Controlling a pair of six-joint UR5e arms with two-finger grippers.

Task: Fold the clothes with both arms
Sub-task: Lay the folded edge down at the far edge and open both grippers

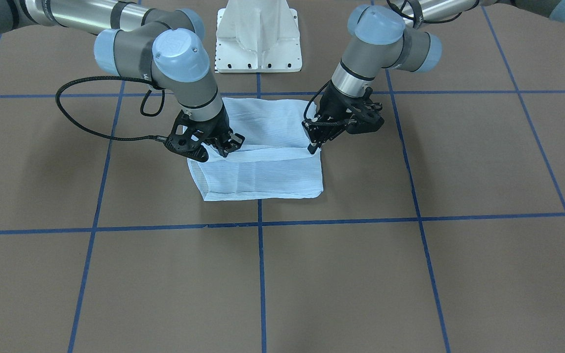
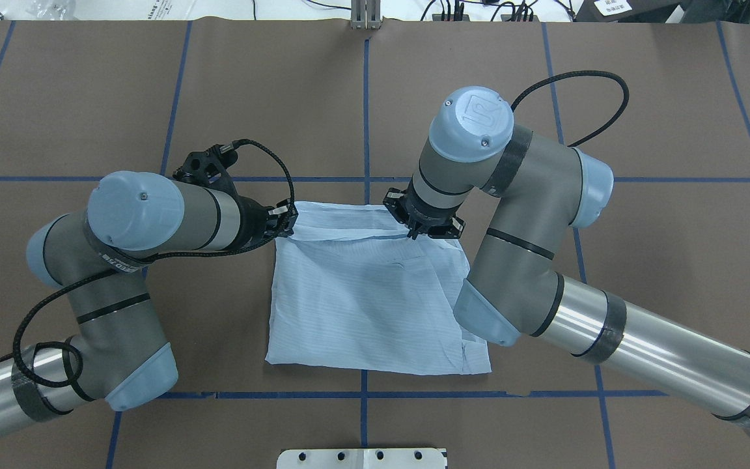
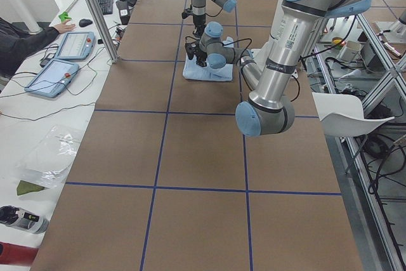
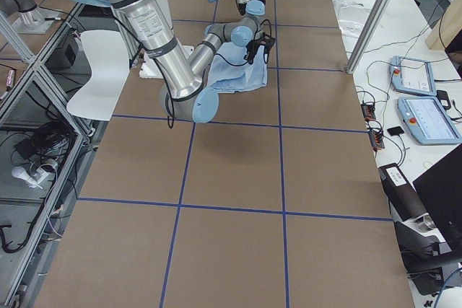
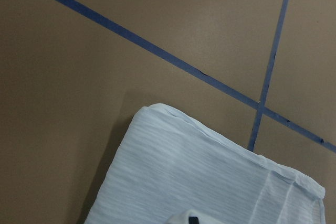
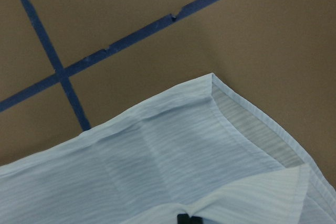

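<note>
The upper folded edge, now held a little above the lower layer, will be let go by my left gripper on the shirt's lower layer [image 1: 311, 173] [image 5: 167, 191], near the shirt's rounded front corner.
The light blue striped shirt [image 1: 263, 171] lies folded into a rough rectangle in the middle of the brown table [image 2: 362, 293]. My left gripper [image 1: 313, 148] is shut on one end of an upper folded edge [image 2: 286, 223]. My right gripper [image 1: 231, 144] is shut on the other end of that same edge [image 2: 416, 232]. The held edge runs straight between them, a little above the lower layer. Both wrist views look down on the shirt [image 5: 199, 177] [image 6: 157, 166], with cloth bunched at a black fingertip at each frame's bottom.
The white pedestal base [image 1: 258, 44] stands just behind the shirt on the robot's side. Blue tape lines [image 1: 260, 274] grid the brown table. A person's hand [image 3: 63, 26] and teach pendants [image 3: 54, 74] are on a side bench off the table.
</note>
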